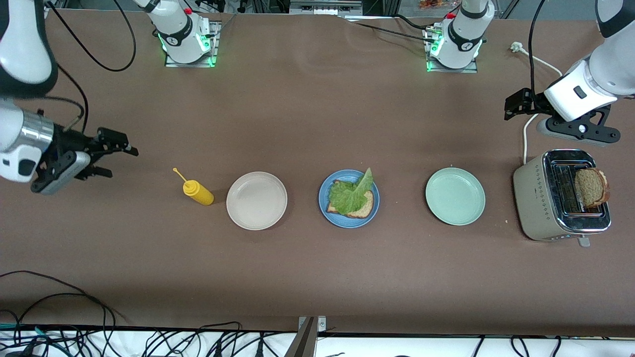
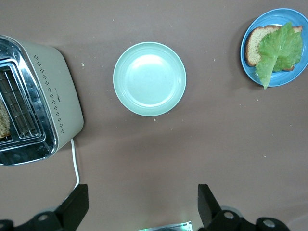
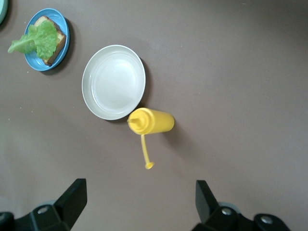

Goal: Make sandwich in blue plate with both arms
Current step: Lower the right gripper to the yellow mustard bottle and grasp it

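Observation:
The robot's right gripper should next move to the yellow mustard bottle beside the off-white plate and close on the bottle's body (image 1: 204,196) (image 3: 162,121), below its cap.
The blue plate (image 1: 342,222) lies mid-table and holds one brown bread slice (image 1: 365,210) with a green lettuce leaf (image 1: 349,194) on top. A second bread slice (image 1: 591,187) stands up out of the toaster (image 1: 540,198) at the left arm's end. My left gripper (image 1: 579,130) hangs open and empty over the table beside the toaster. Its wrist view shows the open gripper (image 2: 143,207), the toaster (image 2: 53,91) and the blue plate (image 2: 288,79). My right gripper (image 1: 116,158) hangs open and empty over the right arm's end, beside the mustard bottle. In its wrist view, the gripper (image 3: 141,202) is apart from the blue plate (image 3: 38,65).
A mint-green plate (image 1: 455,196) lies between the blue plate and the toaster. An off-white plate (image 1: 256,200) and a yellow mustard bottle (image 1: 198,192) lie toward the right arm's end. A white cable (image 1: 526,134) runs to the toaster. Black cables hang along the front edge.

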